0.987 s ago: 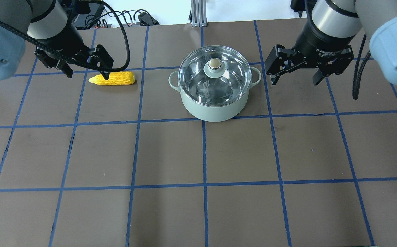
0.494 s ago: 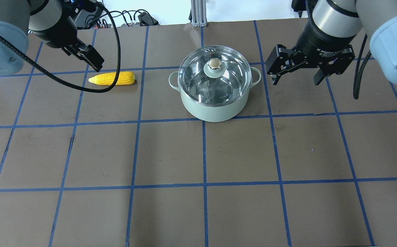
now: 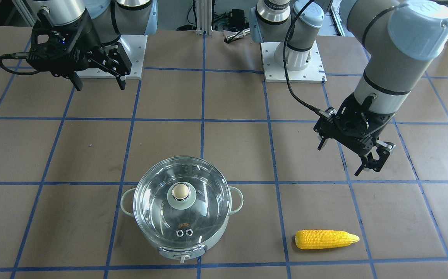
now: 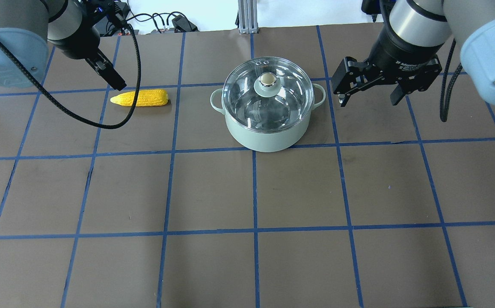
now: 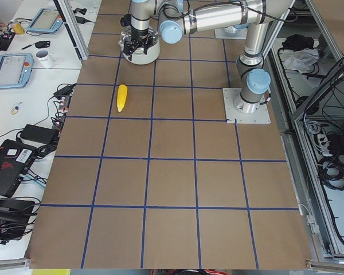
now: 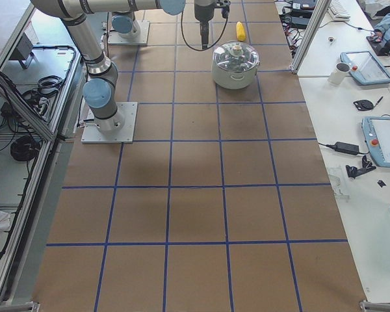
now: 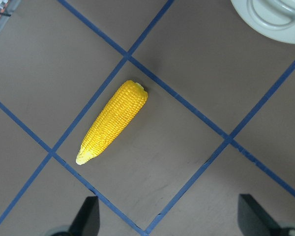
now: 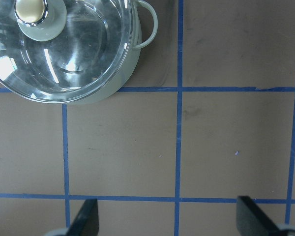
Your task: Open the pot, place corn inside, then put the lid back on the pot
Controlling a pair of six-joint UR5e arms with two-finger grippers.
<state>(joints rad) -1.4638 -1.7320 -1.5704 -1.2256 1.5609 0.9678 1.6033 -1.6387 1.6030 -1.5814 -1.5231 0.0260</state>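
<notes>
My left gripper is going to close on the narrower half (image 3: 339, 238) (image 7: 97, 139) of the yellow corn, just before its pointed end, so the thick end stays free.
The pale mint-green pot (image 4: 268, 130) stands at the table's far middle with the clear glass lid (image 4: 247, 100) on it, beige knob (image 4: 267, 79) on top. The yellow corn (image 4: 140, 98) lies on the table to the pot's left, pointed end away from the pot. My left gripper (image 3: 344, 159) is open and empty, raised above the table on the robot's side of the corn (image 3: 326, 239). Its wrist view shows the corn (image 7: 113, 122) ahead of the spread fingers (image 7: 88, 219). My right gripper (image 4: 368, 102) is open and empty, hovering to the right of the pot's right handle (image 4: 319, 95).
Brown table with a blue tape grid (image 4: 254, 188). The arm bases (image 3: 293, 58) sit at the robot's edge. A black cable (image 4: 102, 124) hangs from my left wrist in a loop near the corn. Cables and a post (image 4: 245, 17) lie at the far edge.
My left gripper, which was already raised above the table one second ago, has turned in the air and sunk slightly, still open. The corn, the pot and my right gripper have hardly moved.
</notes>
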